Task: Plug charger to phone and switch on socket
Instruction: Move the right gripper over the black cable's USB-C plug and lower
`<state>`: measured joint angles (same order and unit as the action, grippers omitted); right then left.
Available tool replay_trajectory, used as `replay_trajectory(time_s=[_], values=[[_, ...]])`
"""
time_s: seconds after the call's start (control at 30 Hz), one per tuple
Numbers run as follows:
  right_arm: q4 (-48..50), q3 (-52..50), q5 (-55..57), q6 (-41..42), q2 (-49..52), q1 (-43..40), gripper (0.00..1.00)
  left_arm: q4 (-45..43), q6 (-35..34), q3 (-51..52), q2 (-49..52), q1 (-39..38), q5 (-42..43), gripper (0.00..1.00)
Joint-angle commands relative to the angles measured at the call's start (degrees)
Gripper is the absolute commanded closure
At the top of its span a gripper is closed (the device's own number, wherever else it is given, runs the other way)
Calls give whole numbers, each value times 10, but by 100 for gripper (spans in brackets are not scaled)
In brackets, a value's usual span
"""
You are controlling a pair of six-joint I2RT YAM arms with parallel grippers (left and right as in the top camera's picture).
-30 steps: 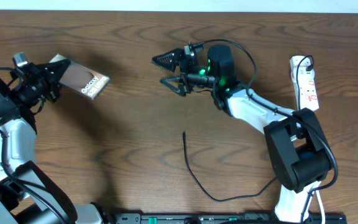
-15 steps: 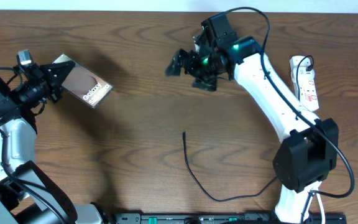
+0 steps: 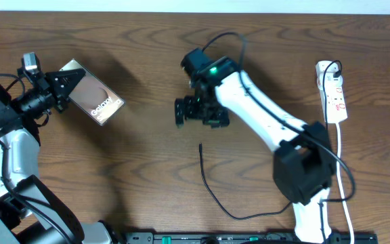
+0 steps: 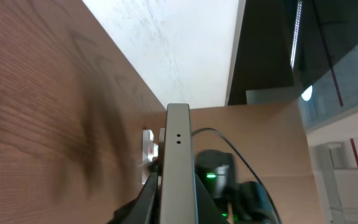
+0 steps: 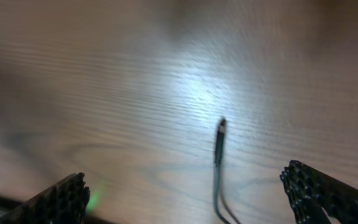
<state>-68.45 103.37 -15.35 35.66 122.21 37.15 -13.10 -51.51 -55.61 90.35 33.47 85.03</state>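
Note:
I need to close my right gripper on the charger's black plug (image 3: 200,150) (image 5: 219,151) just behind the plug's metal tip, because that tip should stay free for the phone.
My left gripper (image 3: 61,87) is shut on the phone (image 3: 93,98), a dark slab with a brown oval and white lettering, held tilted above the table at the left. In the left wrist view the phone's edge (image 4: 178,168) stands between the jaws. The charger (image 3: 205,177) is a thin black cable lying on the table, its plug tip (image 3: 200,145) free. My right gripper (image 3: 198,112) is open and empty just above the tip, which shows between its fingertips in the right wrist view (image 5: 220,134). The white socket (image 3: 333,91) lies at the far right.
The socket's white lead (image 3: 344,177) runs down the right side toward the front edge. A black bar (image 3: 249,237) lies along the front edge. The right arm (image 3: 263,122) stretches across the middle of the wooden table (image 3: 141,176).
My right gripper has swung from the back of the table down and forward, turning to face the charger's tip. My left gripper has shifted the phone slightly to the right.

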Motion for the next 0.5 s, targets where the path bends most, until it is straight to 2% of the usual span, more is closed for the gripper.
replay_trajectory(time_s=[0.0, 0.47], values=[[-16, -1, 24, 38, 29, 9, 1, -3, 12, 3, -1, -1, 33, 92], [-32, -52, 30, 97, 48, 30, 1, -3, 29, 3, -1, -1, 32, 93]])
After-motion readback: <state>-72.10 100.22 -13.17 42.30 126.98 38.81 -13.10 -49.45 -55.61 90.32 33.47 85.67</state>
